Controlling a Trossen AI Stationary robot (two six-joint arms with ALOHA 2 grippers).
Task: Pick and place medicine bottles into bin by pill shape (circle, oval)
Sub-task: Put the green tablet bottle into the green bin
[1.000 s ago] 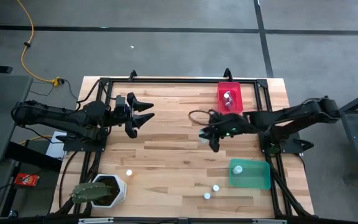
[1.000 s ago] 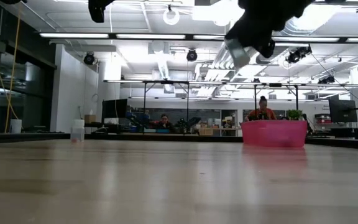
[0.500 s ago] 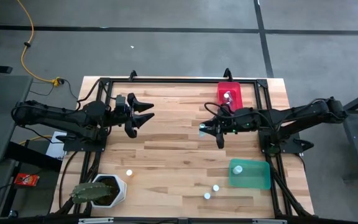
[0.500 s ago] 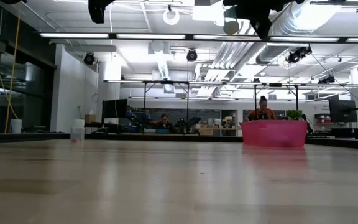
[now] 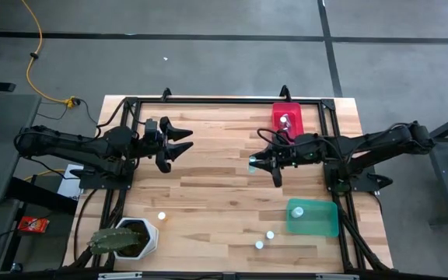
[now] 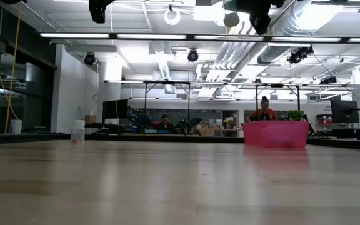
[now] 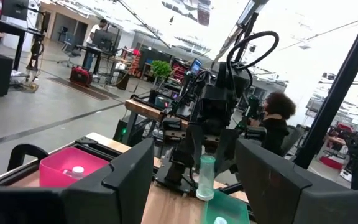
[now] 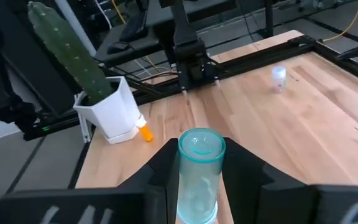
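Note:
My right gripper needs to let go of the pale teal medicine bottle in the middle of the green bin (image 5: 315, 218), beside its bottle.
My right gripper (image 5: 264, 162) hangs high over the table's middle, shut on a clear, pale teal medicine bottle (image 8: 200, 177), which also shows as a pale dot (image 5: 253, 162) from above. My left gripper (image 5: 181, 144) stands open and raised at the left, with nothing between its fingers (image 7: 129, 180). A pink bin (image 5: 288, 120) at the far right has a bottle in it. A green bin (image 5: 314, 218) at the near right holds one bottle (image 5: 298, 210). Loose bottles stand on the table (image 5: 161, 216), (image 5: 270, 234), (image 5: 259, 244). My right gripper pinches the bottle's body (image 8: 199, 193) between its two fingers (image 8: 244, 171), one on each side. The fingers come nearly level from the table's right side. The bottle stands upside down in the hold, its white cap (image 8: 202, 146) down, lifted well clear of the table.
A white pot with a green cactus (image 5: 127, 237) stands at the near left corner, an orange bottle (image 8: 145, 132) standing beside it. A black frame (image 5: 224, 99) rims the table. People sit in the room behind the pink bin (image 6: 275, 133).
My right gripper has risen with the bottle and tipped further up to nearly level, moving a little toward the far edge. The bottle, tilted before, now stands vertical and higher above the table.

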